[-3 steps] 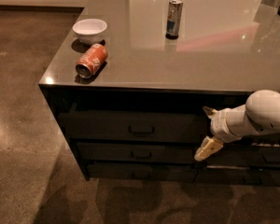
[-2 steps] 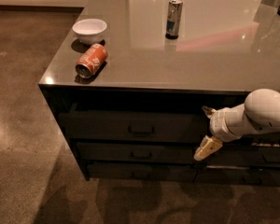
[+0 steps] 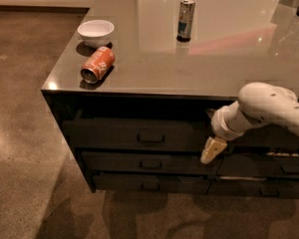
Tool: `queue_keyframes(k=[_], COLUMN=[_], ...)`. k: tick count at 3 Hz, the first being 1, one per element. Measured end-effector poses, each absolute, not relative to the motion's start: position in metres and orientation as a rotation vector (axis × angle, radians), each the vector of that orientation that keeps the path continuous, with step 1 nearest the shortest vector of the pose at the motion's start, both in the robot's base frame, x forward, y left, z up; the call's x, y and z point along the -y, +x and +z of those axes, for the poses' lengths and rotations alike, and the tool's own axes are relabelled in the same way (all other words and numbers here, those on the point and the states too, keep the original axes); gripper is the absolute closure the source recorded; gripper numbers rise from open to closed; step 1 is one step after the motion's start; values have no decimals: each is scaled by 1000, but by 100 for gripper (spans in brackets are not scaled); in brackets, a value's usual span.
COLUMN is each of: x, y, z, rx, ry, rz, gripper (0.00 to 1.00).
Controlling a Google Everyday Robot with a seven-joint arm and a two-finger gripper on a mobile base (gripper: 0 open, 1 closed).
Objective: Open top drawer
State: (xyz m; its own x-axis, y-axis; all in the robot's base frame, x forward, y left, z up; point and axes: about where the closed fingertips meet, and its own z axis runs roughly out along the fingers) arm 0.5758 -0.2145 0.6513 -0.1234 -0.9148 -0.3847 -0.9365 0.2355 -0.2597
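Note:
Next, my gripper takes the top drawer's front by that end (image 3: 203, 135) and pulls, because it is open at the drawer's end, well away from the bar handle.
The top drawer (image 3: 134, 135) is the wide dark front just under the counter top, with a small bar handle (image 3: 150, 139) at its centre. A dark gap shows above its front. My gripper (image 3: 210, 132) is at the right end of that drawer front, well to the right of the handle and pointing left. It is open and holds nothing. One tan finger (image 3: 213, 150) hangs down over the seam with the drawer below, and the other tip (image 3: 209, 113) shows just under the counter edge. The white arm (image 3: 269, 108) reaches in from the right.
On the counter top (image 3: 214, 59) are a white bowl (image 3: 95, 31), an orange can (image 3: 97, 64) lying on its side near the front left corner, and an upright silver can (image 3: 186, 19). Narrower drawers (image 3: 149, 164) sit below, and more at the right (image 3: 289, 168). Brown floor is at the left.

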Motion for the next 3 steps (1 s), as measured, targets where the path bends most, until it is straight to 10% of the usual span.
queue_keyframes(k=[1, 3], x=[207, 206], y=[590, 584], z=[649, 619], rx=[-2050, -2112], ry=[-1721, -1765], rz=[56, 126], gripper=[0, 40])
